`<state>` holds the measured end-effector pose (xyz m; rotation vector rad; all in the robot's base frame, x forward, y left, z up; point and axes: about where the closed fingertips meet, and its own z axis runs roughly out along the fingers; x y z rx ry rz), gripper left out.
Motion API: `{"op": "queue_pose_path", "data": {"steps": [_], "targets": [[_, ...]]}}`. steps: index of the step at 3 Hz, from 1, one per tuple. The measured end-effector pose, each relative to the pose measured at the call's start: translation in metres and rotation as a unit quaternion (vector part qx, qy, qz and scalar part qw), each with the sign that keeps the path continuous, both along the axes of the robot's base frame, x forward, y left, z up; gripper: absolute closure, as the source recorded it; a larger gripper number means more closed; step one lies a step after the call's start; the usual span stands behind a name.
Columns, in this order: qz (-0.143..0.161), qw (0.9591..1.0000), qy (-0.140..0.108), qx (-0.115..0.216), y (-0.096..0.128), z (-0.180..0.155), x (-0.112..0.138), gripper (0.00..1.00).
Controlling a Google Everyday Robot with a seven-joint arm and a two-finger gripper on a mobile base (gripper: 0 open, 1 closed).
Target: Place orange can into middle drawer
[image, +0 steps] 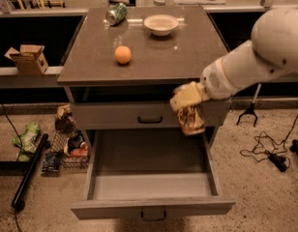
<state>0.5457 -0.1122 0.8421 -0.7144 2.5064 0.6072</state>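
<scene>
Next, I release the orange can near the centre of the open middle drawer's grey bottom (149, 180), slightly toward the drawer's handle.
My gripper (189, 111) is shut on the orange can (191, 120), a dented, shiny orange-gold can. It hangs in front of the closed upper drawer front (139, 115), above the right rear part of the open middle drawer (151, 185). The middle drawer is pulled far out and its plain grey inside holds nothing. My white arm (250, 57) reaches in from the right.
On the tabletop (187, 57) lie an orange ball (123, 54), a white bowl (161, 24) and a green can (116, 13) on its side. A cardboard box (28, 59) sits on the left shelf. Snack bags (67, 139) and a black pole (28, 173) lie on the floor left, cables (270, 153) right.
</scene>
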Motion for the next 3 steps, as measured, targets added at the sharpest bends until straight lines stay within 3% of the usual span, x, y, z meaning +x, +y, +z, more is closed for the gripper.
{"op": "queue_pose_path", "data": {"steps": [1,2,3], "targets": [[0.047,0.9974,0.051,-0.021,0.034,-0.076,-0.033,1.0],[0.047,0.9974,0.051,-0.021,0.034,-0.076,-0.033,1.0],[0.062,0.9953,0.055,-0.05,0.047,-0.103,-0.037,1.0]]}}
